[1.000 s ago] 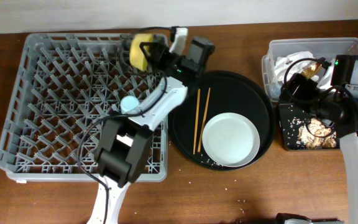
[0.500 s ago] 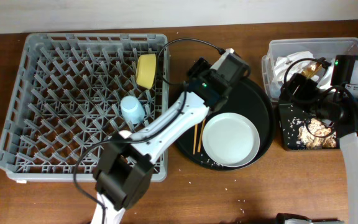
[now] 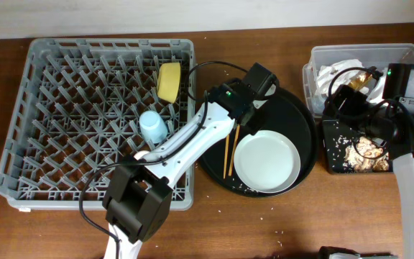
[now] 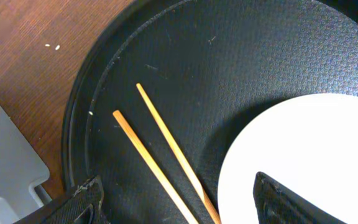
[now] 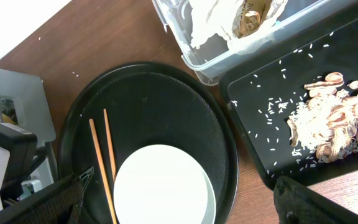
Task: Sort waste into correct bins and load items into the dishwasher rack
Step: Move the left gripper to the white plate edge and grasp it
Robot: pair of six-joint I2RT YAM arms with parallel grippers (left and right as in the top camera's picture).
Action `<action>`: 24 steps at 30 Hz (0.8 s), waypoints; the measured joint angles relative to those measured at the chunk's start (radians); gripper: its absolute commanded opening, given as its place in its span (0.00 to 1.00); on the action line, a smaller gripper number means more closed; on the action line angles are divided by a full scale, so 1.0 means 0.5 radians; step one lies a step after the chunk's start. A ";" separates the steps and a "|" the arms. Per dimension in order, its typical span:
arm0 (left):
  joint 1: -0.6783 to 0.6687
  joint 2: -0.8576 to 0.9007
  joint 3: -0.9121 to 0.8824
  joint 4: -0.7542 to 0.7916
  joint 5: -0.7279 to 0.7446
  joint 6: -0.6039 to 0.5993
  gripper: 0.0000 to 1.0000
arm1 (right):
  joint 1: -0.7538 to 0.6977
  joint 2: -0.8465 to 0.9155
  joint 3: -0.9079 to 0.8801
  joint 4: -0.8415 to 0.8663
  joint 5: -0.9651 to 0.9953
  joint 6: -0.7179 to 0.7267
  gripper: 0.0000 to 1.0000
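Note:
My left gripper needs to grip only the plate's rim [image 4: 232,149] and not the chopstick beside it before it lifts the plate to the rack, because a wooden chopstick lies tight against the plate.
My left gripper [image 3: 241,114] is open and empty, low over the black round tray [image 3: 293,108]. In the left wrist view its fingers [image 4: 179,208] straddle two wooden chopsticks [image 4: 166,162] beside the white plate [image 4: 309,162]. The chopsticks [image 3: 230,140] and plate [image 3: 267,161] lie on the tray. A yellow cup [image 3: 169,81] and a blue cup [image 3: 153,127] sit in the grey dishwasher rack [image 3: 63,108]. My right gripper [image 3: 351,101] is open and empty, held high between the tray and the bins; its view shows the plate [image 5: 160,186] and chopsticks [image 5: 101,162].
A clear bin [image 3: 361,61] with paper waste stands at the back right, and it also shows in the right wrist view [image 5: 241,25]. A black bin [image 3: 358,155] with rice and food scraps sits in front of it. Rice grains lie scattered on the wood.
My left gripper let go of the yellow cup in the rack and swung right over the tray, then settled above the chopsticks. The right arm has not moved.

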 measured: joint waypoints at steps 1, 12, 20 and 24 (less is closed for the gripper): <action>0.000 0.000 0.000 -0.006 0.005 0.000 0.77 | 0.001 0.000 0.000 0.000 0.000 -0.002 0.99; 0.002 0.259 -0.001 -0.005 0.255 0.000 0.56 | 0.001 0.000 0.000 0.000 -0.001 -0.003 0.99; 0.105 0.317 0.063 -0.409 0.527 0.327 0.60 | 0.000 0.000 0.000 0.000 0.000 -0.002 0.99; 0.110 0.410 0.064 -0.425 0.556 0.417 0.56 | 0.001 0.000 0.000 0.000 -0.001 -0.002 0.99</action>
